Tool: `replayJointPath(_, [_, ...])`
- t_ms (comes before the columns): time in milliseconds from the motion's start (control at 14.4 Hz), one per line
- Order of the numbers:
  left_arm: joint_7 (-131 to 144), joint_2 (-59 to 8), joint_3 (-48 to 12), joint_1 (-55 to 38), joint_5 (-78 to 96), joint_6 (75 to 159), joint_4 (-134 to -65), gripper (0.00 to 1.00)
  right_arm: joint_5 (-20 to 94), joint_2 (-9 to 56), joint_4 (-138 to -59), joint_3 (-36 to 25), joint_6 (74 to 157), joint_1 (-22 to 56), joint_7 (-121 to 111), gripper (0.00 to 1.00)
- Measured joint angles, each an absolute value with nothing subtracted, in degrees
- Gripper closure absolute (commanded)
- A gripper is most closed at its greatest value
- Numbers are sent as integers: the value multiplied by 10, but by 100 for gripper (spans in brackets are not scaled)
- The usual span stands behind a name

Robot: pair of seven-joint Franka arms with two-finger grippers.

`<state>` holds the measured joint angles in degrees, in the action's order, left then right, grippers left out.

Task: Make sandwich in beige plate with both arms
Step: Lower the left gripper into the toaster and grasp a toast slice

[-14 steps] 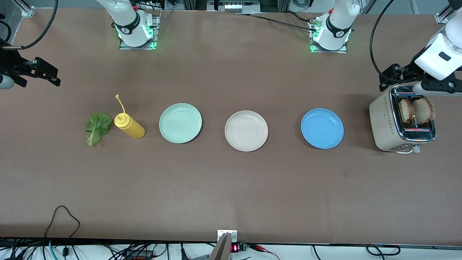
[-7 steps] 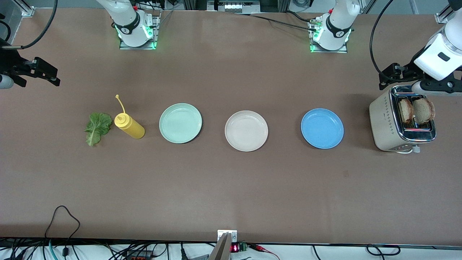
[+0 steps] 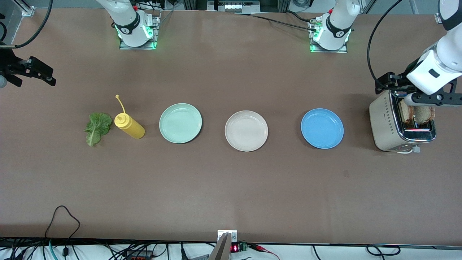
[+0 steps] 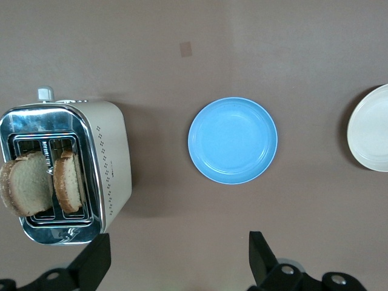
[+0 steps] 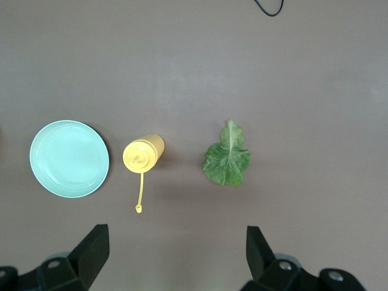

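Note:
Next, I need to move my left gripper to the top crust (image 3: 405, 108) (image 4: 65, 185) of the bread slice nearer the blue plate and close it there.
The beige plate (image 3: 246, 130) (image 4: 373, 130) lies bare at mid-table between two other plates. Two tan bread slices (image 3: 418, 113) (image 4: 27, 185) stand in the slots of a cream toaster (image 3: 384, 122) (image 4: 109, 157) at the left arm's end. A green lettuce leaf (image 3: 97, 128) (image 5: 226, 159) lies flat at the right arm's end. My left gripper (image 3: 388, 80) (image 4: 176, 260) hangs open and empty in the air, over the table beside the toaster. My right gripper (image 3: 41, 72) (image 5: 174, 254) hangs open and empty, high over the table beside the lettuce.
A mint-green plate (image 3: 180, 123) (image 5: 70, 159) and a blue plate (image 3: 322, 128) (image 4: 233, 140) flank the beige one. A yellow squeeze bottle (image 3: 130, 125) (image 5: 142, 154) stands between lettuce and mint plate, cap strap sticking out. Cables trail along the table edge nearest the front camera.
The left arm's hand has shifted over the toaster and now covers the tops of the bread slices in the front view. The right gripper has drifted slightly toward the table's end.

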<state>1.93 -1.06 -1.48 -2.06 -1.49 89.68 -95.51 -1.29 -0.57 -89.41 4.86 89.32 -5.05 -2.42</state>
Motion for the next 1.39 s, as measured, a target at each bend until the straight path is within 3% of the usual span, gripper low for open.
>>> replayJointPath(626, [-98, -51, -6, 87, -51, 874, -973, 0, -13, -6, -893, 48, 893, -51, -24, 0])
replayJointPath(904, [-120, -55, -6, 120, -79, 983, -1045, 0, -13, -6, -892, 48, 893, -51, -24, 0])
replayJointPath(1182, [-158, -54, -6, 162, -80, 1144, -1147, 1, -13, -6, -892, 48, 893, -51, -24, 0])
replayJointPath(1321, [-162, -51, -6, 172, -80, 1212, -1200, 14, -13, -6, -892, 48, 893, -51, -24, 0])
replayJointPath(1390, [-162, -48, -6, 175, -80, 1228, -1217, 27, -13, -6, -892, 48, 893, -51, -24, 0])
